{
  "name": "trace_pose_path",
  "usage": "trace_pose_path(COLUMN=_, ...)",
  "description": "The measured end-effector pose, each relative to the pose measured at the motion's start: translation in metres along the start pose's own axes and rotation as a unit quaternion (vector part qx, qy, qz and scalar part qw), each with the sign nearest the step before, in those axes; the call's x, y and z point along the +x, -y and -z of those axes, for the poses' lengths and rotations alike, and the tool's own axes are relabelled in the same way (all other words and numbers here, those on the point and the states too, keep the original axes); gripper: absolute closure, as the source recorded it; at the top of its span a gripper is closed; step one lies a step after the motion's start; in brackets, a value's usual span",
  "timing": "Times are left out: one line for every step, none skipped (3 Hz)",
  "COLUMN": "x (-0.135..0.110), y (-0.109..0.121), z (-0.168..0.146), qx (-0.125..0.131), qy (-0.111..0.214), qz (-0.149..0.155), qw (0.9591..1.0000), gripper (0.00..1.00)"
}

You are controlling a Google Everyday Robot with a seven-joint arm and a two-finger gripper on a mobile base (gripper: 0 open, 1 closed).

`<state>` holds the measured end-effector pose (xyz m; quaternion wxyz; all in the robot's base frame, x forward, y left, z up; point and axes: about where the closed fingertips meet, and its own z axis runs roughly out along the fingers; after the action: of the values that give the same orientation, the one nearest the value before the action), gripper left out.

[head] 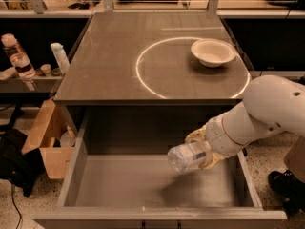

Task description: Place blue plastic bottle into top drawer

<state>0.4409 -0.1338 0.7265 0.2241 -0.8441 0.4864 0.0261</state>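
Note:
I will let go of the plastic bottle on the drawer's bottom, between its middle and the drawer's side [194, 171] near my arm.
The plastic bottle [187, 156] is clear and ribbed and lies on its side in the air, its base pointing left. My gripper [205, 151] is shut on its right part and holds it above the right half of the open top drawer [143, 187]. The drawer is a wide grey metal tray with a flat floor, pulled out below the table. The bottle's cap is hidden behind my fingers. The bottle casts a shadow on the drawer floor below it.
A white bowl [212, 52] stands on the grey table top [119, 66] inside a white circle. A wooden box [47, 142] stands on the floor left of the drawer. A pink-capped bottle [16, 56] and an opaque white bottle [60, 57] stand on a shelf at the left.

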Motion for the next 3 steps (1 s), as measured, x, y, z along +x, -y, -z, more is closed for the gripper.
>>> trace_pose_path(x=0.008, y=-0.008, z=-0.009, qx=-0.006, qy=-0.004, qz=-0.017, qw=0.9998, gripper=1.00)
trace_pose_path(x=0.014, y=-0.019, z=-0.018, qx=-0.014, qy=-0.004, qz=-0.032, qw=0.9994, gripper=1.00)
trace_pose_path(x=0.017, y=-0.027, z=-0.023, qx=-0.018, qy=-0.005, qz=-0.041, qw=0.9990, gripper=1.00)
